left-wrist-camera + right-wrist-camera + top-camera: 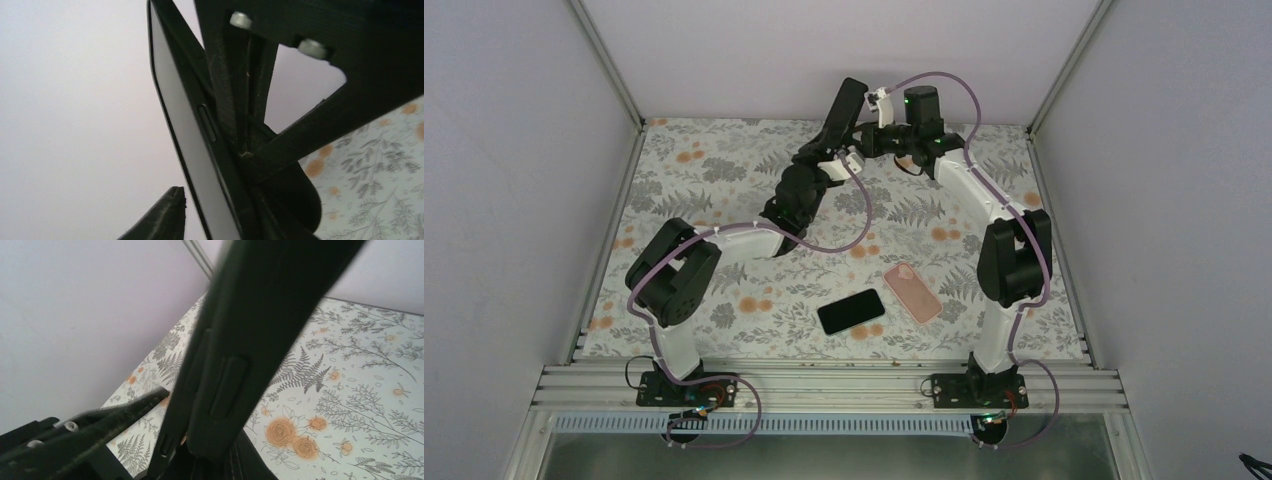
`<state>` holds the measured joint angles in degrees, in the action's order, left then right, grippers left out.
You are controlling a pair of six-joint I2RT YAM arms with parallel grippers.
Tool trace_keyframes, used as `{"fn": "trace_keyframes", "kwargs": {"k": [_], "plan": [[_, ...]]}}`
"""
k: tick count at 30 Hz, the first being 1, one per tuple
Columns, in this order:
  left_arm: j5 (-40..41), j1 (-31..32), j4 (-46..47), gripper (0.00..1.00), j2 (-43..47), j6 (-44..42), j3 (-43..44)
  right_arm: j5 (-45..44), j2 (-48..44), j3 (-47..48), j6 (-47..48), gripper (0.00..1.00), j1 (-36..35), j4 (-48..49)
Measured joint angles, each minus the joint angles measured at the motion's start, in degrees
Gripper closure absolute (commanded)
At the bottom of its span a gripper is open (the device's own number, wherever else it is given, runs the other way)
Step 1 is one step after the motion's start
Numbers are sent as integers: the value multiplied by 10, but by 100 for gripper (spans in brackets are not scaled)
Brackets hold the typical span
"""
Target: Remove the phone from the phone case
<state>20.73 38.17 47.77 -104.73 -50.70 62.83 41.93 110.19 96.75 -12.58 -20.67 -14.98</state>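
The right gripper needs to set the black case on the table [944, 271] beside the pink case, away from the bare phone.
A black phone in a black case [848, 108] is held up in the air at the back centre, tilted. My left gripper [828, 152] holds its lower end. In the left wrist view the grey screen [185, 130] runs between my jaws [227, 212]. My left finger [167, 217] is just off the glass at its tip. My right gripper [871, 140] grips the case from the other side. In the right wrist view the case [235, 350], with its raised button covers, stands slightly off the phone's edge [167, 445] at the bottom, between the right gripper's [200, 440] jaws.
A second black phone [851, 311] lies bare on the floral table near the front centre. An empty pink case [913, 291] lies just right of it. White walls and metal posts [604, 60] close in the table.
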Motion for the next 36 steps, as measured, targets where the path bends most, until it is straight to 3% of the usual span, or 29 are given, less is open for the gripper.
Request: {"fn": "trace_keyframes", "kwargs": {"k": [2, 4, 20, 36], "plan": [[-10, 0, -33, 91, 0, 9, 13, -5, 0, 3, -1, 97, 0, 1], [-13, -2, -61, 97, 0, 27, 27, -9, 0, 5, -5, 97, 0, 0], [-30, -5, -62, 98, 1, 34, 26, -14, -1, 16, 9, 96, 21, -52], [-126, -16, -128, 98, 102, 45, -36, 84, -27, -20, 99, 96, 44, -79]]}}
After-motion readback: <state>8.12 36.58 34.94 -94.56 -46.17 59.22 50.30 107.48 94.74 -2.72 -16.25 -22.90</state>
